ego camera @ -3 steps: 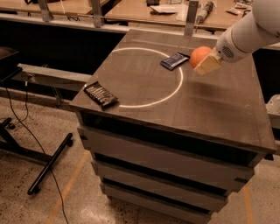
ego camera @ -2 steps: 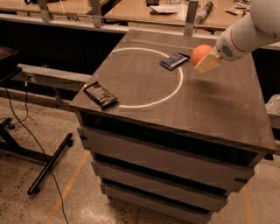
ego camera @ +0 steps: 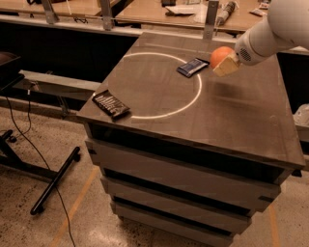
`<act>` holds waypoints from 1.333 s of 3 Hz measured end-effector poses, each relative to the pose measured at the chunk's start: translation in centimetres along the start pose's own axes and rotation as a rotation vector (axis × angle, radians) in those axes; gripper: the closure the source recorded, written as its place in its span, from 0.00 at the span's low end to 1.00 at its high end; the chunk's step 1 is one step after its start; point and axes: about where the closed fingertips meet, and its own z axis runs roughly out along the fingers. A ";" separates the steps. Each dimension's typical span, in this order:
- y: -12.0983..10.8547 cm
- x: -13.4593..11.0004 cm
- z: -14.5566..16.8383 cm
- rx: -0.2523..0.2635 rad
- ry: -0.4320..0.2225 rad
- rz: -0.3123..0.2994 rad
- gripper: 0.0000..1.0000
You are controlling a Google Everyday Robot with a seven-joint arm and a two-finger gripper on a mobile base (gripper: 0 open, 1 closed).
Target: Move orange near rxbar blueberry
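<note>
Next, I release the orange on the dark tabletop [ego camera: 206, 66], beside the arm-side end of the rxbar blueberry.
The orange [ego camera: 220, 56] is round and bright and sits in my gripper [ego camera: 224, 62], a little above the dark tabletop [ego camera: 231, 116]. The gripper's pale fingers [ego camera: 226, 67] are shut on the orange from the right. The white arm [ego camera: 270, 34] comes in from the upper right. The rxbar blueberry [ego camera: 192, 66], a flat dark blue bar, lies on the table just left of the orange, on the edge of a white painted circle [ego camera: 193, 99].
A black-brown wrapped bar with white lettering [ego camera: 110, 103] lies near the table's front left corner. Wooden benches with clutter [ego camera: 183, 9] stand behind the table. A black stand leg [ego camera: 53, 181] and cable lie on the floor at the left.
The gripper with the orange has barely moved; it stays just right of the blue bar. Nothing else has shifted.
</note>
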 end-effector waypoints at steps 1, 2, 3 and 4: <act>-0.8 -0.3 1.3 0.003 -0.014 0.024 1.00; -1.5 -0.8 2.9 -0.003 -0.047 0.056 1.00; -1.4 -1.5 4.8 -0.022 -0.076 0.079 1.00; -0.9 -2.1 7.1 -0.056 -0.095 0.096 0.86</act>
